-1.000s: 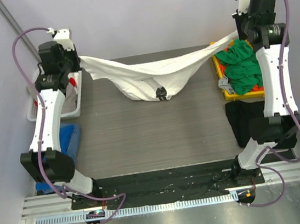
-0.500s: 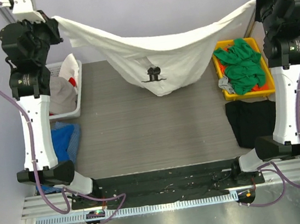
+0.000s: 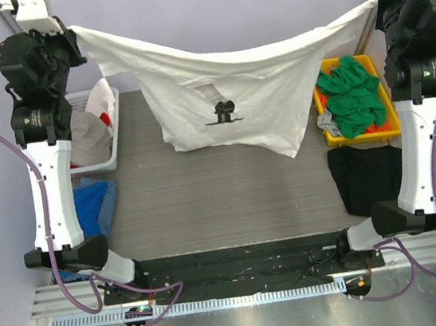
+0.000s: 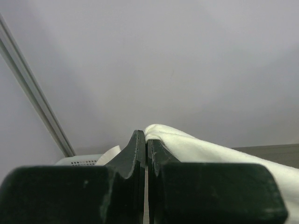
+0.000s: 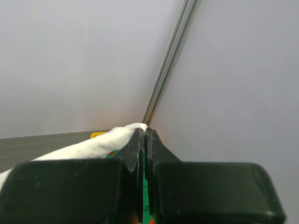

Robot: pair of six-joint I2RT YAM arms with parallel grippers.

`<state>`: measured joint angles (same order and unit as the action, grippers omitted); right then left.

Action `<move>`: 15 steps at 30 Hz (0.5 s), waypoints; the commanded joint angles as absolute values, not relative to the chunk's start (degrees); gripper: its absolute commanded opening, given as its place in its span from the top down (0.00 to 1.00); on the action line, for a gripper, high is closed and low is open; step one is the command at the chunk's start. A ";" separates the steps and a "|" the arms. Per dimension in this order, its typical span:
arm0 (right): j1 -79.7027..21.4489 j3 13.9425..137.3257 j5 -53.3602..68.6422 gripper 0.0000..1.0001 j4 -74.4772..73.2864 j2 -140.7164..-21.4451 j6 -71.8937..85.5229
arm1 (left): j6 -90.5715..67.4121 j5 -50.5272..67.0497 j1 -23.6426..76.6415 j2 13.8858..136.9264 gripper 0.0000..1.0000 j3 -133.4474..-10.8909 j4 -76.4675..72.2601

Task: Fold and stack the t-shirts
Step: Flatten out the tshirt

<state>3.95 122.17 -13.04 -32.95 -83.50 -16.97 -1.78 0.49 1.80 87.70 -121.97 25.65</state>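
Observation:
The white t-shirt's lower edge is hanging at a slant, so I need to put the t-shirt down, and my right gripper needs to grab the t-shirt's loose corner (image 3: 170,143) below my left gripper.
The white t-shirt (image 3: 224,90) with a small black print hangs stretched in the air between both raised grippers, its body unfurled over the back of the table. My left gripper (image 3: 70,27) is shut on its left corner; the cloth (image 4: 196,147) shows in the left wrist view. My right gripper (image 3: 374,4) is shut on its right corner, where white cloth (image 5: 93,144) shows in the right wrist view. Green t-shirts (image 3: 352,99) lie bunched in a yellow tray (image 3: 332,139). A black t-shirt (image 3: 365,177) lies flat at the table's right edge.
A white basket (image 3: 103,158) with cloth stands at the back left. A blue cloth (image 3: 93,205) lies beside the left arm. The grey table (image 3: 214,195) stretches under the hanging shirt. A black strip (image 3: 239,258) runs along the front edge.
Both arms rose high with the white shirt, lifting it off the table. In the last half second the shirt's body dropped open and hangs longer, its print facing the camera.

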 commanded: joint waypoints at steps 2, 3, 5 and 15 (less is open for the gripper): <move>4.39 122.08 -15.47 0.99 -31.19 -81.38 -17.32 | -0.26 -0.79 1.49 85.51 1.00 -119.97 25.40; 4.39 122.34 -15.12 0.99 -31.98 -81.65 -17.14 | -0.26 -0.53 1.49 85.60 1.00 -119.54 26.44; 4.39 122.43 -14.42 0.99 -34.53 -82.26 -16.35 | -0.61 -0.18 1.49 85.78 1.00 -119.01 27.94; 4.39 122.52 -12.65 0.99 -47.45 -87.18 -16.70 | 3.16 -3.07 1.49 87.79 1.00 -113.28 33.21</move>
